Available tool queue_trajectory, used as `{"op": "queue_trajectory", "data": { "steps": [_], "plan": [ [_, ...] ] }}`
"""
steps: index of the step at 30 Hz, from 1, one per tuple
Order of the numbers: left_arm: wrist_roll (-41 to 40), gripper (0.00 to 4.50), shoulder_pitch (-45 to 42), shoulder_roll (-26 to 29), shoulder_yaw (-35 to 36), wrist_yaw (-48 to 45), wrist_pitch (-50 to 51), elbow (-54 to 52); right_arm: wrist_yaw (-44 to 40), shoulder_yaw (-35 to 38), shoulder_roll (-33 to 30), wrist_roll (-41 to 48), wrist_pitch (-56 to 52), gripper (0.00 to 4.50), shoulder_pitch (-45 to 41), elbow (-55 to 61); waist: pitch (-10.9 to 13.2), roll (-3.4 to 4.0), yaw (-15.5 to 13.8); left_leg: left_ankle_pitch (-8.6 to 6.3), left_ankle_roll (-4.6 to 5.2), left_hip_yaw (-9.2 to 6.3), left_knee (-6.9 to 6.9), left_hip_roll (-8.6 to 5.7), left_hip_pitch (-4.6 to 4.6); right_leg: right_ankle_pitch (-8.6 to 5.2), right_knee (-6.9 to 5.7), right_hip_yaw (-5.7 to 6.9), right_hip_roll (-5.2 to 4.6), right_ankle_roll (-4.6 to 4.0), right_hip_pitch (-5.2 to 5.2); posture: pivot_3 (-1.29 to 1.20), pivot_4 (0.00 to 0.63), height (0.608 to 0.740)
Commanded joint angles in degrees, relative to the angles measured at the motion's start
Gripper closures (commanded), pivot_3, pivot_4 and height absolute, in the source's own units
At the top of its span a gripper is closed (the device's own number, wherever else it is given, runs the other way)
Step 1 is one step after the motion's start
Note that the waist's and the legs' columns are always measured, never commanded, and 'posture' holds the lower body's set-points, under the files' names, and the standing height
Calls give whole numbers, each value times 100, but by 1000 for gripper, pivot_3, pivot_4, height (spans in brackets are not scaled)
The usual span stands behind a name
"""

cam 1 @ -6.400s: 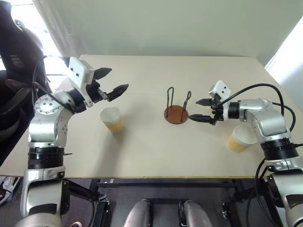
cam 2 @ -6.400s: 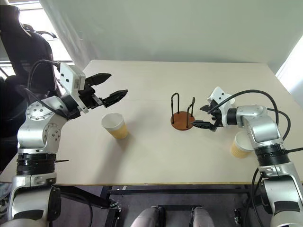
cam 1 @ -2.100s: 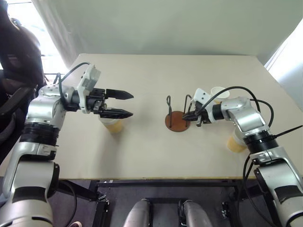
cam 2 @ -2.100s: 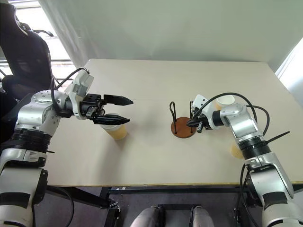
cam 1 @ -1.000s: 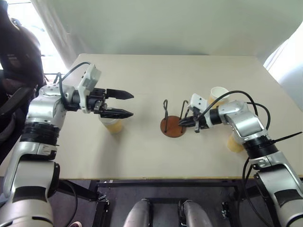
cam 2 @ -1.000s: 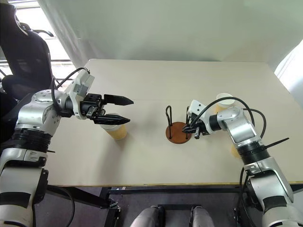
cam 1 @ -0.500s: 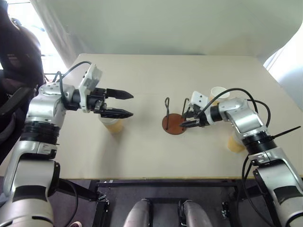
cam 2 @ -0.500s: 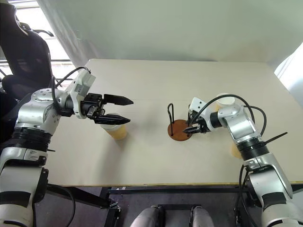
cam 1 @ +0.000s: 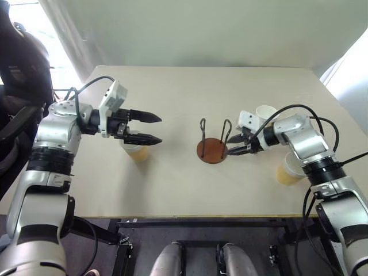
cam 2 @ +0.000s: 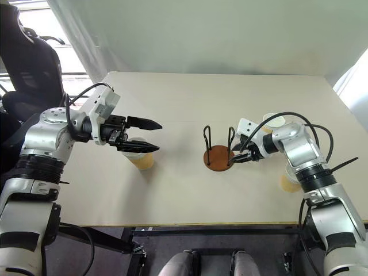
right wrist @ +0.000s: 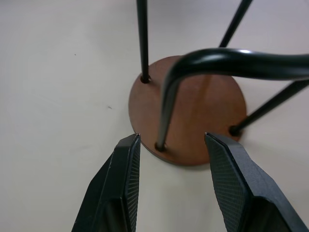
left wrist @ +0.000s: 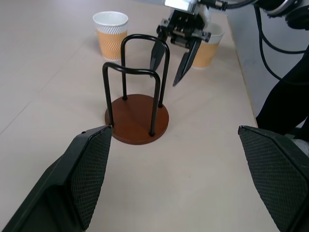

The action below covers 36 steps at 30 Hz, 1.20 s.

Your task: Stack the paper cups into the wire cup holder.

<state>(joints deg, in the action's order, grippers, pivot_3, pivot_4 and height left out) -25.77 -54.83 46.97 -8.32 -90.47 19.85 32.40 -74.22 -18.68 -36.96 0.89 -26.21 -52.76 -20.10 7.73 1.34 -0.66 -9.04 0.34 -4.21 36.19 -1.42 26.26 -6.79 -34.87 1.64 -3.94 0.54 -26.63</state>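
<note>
Next, my left gripper grips the near rim (cam 1: 131,151) of the paper cup below, one finger inside the cup, one outside.
The wire cup holder (cam 1: 211,150), a reddish-brown disc with two dark wire loops, stands empty at the table's middle. My right gripper (cam 1: 230,146) is open just right of it; in the right wrist view its fingers (right wrist: 124,179) flank one wire leg at the edge of the base (right wrist: 193,108) without touching it. My left gripper (cam 1: 160,129) hovers open above a paper cup (cam 1: 137,152) on the left, pointing toward the holder. A second paper cup (cam 1: 265,112) stands behind my right gripper. A third paper cup (cam 1: 286,171) sits near my right forearm.
The beige table (cam 1: 172,190) has its front edge close below the cups. A black chair (cam 1: 20,63) stands off the table's left side. The pale wall (cam 1: 201,29) runs behind the far edge.
My right gripper, shut at the holder's wire a second ago, has opened and drawn slightly back to the right. The holder stands nearly where it was. The left arm has moved only slightly.
</note>
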Motion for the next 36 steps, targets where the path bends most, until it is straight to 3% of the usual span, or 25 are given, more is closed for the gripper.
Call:
{"op": "queue_trajectory", "data": {
  "steps": [1, 6, 13, 18, 24, 31, 36],
  "plan": [
    [35, 0, -69, 54, 226, -202, -63, -84, -97, 96, -93, -2, 104, 2229, -218, -23, 0, 0, 0, 0, 0, 0, 0, 0, 0, 0, 0, 0, 0, 0, 0, 0, 150, 740],
    [75, 0, -66, 10, 263, -201, -325, 59, -84, 104, -111, -53, 228, 847, -278, -107, 0, 0, -1, 0, 0, 0, 0, 0, 0, 0, 0, 0, 0, 0, 0, 0, 150, 740],
    [14, 0, -94, 33, 245, -203, -547, 248, -44, 138, -155, -132, 392, 847, -335, -237, 0, 0, -1, 0, 0, 0, 0, 0, 0, 0, 0, 0, 0, 0, 0, 0, 150, 740],
    [435, 0, -496, 113, 190, -199, -729, 426, -78, 212, -306, -112, 396, 847, -335, -125, 1, -1, -10, -1, -2, -1, 0, 0, 3, 0, 0, 0, 0, 0, 0, 0, 150, 740],
    [593, 0, -725, 441, -387, -203, -1074, -150, -137, 217, -496, -84, 363, 847, -219, 13, 1, -1, -2, -5, 3, 0, 0, -1, 4, -2, 6, -1, 0, 2, 0, 0, 150, 740],
    [1775, 0, -952, 1092, -1557, -203, -3129, 489, -166, 215, -581, -54, 332, 847, -156, 106, 1, -1, 20, -6, 11, -1, -1, 2, 1, -9, 5, -1, 0, 2, -1, 0, 150, 740],
    [2618, 0, -1010, 1047, -1545, -160, -4501, 1496, -192, 243, -595, 3, 263, 847, -148, 142, 1, -1, 32, -7, 13, -1, -1, 1, 2, -11, 4, -1, 0, 1, -1, 0, 150, 740]
  ]
}}
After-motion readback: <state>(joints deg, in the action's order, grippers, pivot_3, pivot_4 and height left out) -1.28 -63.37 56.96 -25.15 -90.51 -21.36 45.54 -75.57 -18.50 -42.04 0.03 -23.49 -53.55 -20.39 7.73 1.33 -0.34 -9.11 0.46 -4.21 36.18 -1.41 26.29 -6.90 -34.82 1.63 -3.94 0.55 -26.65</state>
